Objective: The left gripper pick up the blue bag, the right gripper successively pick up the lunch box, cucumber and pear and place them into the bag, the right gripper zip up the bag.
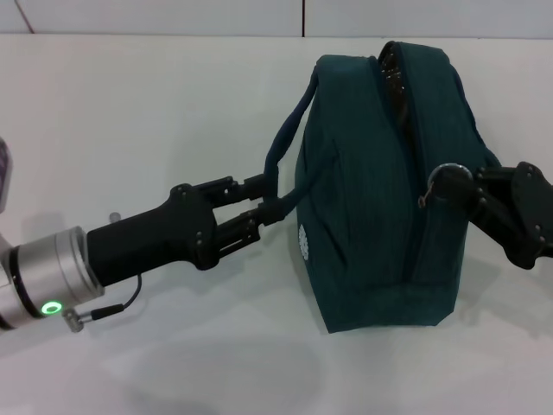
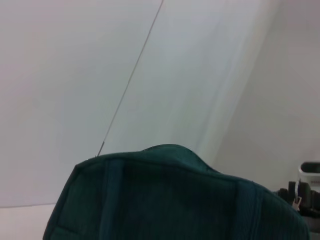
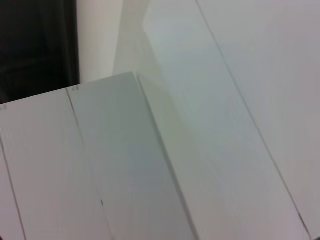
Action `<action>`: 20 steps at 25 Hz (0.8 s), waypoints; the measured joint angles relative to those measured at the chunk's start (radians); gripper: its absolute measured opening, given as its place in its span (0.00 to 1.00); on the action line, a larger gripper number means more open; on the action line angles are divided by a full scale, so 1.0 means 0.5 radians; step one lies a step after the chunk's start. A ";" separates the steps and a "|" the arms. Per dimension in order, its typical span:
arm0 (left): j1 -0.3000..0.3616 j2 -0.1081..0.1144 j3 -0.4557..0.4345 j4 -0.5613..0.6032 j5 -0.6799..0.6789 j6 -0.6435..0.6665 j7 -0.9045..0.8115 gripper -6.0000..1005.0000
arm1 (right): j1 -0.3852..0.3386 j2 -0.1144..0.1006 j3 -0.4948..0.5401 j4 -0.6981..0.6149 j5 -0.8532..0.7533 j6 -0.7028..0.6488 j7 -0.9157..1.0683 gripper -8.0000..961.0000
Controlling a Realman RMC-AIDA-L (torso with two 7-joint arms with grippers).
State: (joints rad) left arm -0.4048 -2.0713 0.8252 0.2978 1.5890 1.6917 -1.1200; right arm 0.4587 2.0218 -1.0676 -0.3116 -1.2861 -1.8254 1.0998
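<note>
The robot's left gripper holds the blue bag only by its strap, so it should grip the bag's lower side (image 1: 314,282) before the right gripper zips up the gaping top.
The blue bag (image 1: 380,199) stands upright on the white table (image 1: 130,130). My left gripper (image 1: 263,201) is shut on the bag's dark handle strap (image 1: 285,147) at the bag's left side. My right gripper (image 1: 445,181) comes in from the right and is shut on the zipper pull (image 1: 426,197) on the bag's front face. The zipper is closed below the pull; the top of the bag (image 1: 393,69) still gapes and looks dark inside. The bag's top also shows in the left wrist view (image 2: 175,195), with part of the right gripper (image 2: 302,192) behind it. The lunch box, cucumber and pear are hidden.
A small pale object (image 1: 3,173) pokes in at the left edge of the head view. A white wall with panel seams (image 1: 304,17) rises behind the table. The right wrist view shows wall panels (image 3: 200,150) and a dark area at the top left.
</note>
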 joint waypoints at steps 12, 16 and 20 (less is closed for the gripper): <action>0.149 0.039 -0.017 0.072 -0.112 0.208 -0.001 0.62 | 0.019 -0.004 -0.018 -0.006 -0.080 -0.053 0.014 0.03; 0.235 -0.001 0.004 0.092 -0.057 0.319 0.015 0.68 | 0.043 0.002 -0.013 -0.018 -0.015 -0.107 0.006 0.03; 0.255 -0.040 0.031 -0.087 0.029 0.313 0.265 0.68 | 0.105 0.004 -0.015 -0.003 0.061 -0.088 0.002 0.03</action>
State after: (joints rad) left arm -0.2775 -2.0911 0.8407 0.2541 1.6036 1.8483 -0.9876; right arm 0.5114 2.0239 -1.0750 -0.3131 -1.2556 -1.8693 1.1009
